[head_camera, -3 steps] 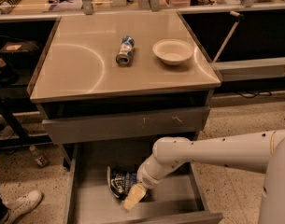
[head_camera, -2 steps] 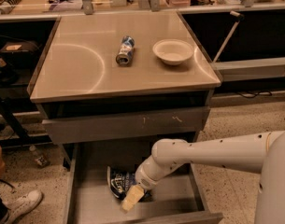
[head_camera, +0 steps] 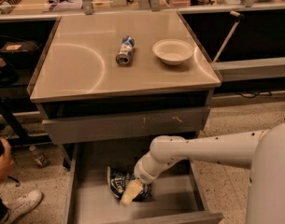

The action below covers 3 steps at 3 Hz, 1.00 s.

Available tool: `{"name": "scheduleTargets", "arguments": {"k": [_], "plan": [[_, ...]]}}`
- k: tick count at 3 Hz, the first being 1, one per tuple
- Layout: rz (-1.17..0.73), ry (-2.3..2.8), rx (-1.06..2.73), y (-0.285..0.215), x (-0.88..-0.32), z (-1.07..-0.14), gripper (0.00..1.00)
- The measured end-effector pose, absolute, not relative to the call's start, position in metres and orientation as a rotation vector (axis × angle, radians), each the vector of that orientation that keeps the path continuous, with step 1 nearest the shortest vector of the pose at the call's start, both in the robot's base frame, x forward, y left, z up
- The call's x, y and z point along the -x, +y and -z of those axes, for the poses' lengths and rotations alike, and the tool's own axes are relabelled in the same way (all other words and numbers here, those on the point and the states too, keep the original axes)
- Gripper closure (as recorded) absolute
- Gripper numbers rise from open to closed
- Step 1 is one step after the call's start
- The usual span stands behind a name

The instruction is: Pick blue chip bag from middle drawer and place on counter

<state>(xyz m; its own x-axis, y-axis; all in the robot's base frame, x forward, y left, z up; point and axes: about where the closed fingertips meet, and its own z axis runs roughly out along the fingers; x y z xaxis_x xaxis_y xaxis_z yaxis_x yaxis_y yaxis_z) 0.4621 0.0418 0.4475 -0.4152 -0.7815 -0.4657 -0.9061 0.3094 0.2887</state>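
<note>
The gripper should close on the crumpled middle (head_camera: 132,187) of the blue chip bag in the open middle drawer.
The blue chip bag (head_camera: 117,182) lies crumpled on the floor of the open middle drawer (head_camera: 90,204), left of centre, with its round white logo showing. My white arm reaches down from the right into the drawer. My gripper (head_camera: 131,191) sits right at the bag's right side, its pale fingertip (head_camera: 128,195) lying over the bag. The counter (head_camera: 81,69) is the glossy beige top above the drawers.
A small blue-and-white can (head_camera: 125,50) lies on its side on the counter, with a white bowl (head_camera: 173,51) to its right. A shut drawer front with white scratches (head_camera: 128,123) sits above the open drawer. A person's hand and white shoe (head_camera: 25,203) are at the lower left.
</note>
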Motion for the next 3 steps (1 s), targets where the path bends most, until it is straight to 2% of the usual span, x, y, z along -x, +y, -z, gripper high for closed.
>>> {"name": "scheduleTargets", "arguments": {"k": [3], "plan": [[-0.741,2.339,1.564,0.045,-0.487,-0.407,0.0]]}}
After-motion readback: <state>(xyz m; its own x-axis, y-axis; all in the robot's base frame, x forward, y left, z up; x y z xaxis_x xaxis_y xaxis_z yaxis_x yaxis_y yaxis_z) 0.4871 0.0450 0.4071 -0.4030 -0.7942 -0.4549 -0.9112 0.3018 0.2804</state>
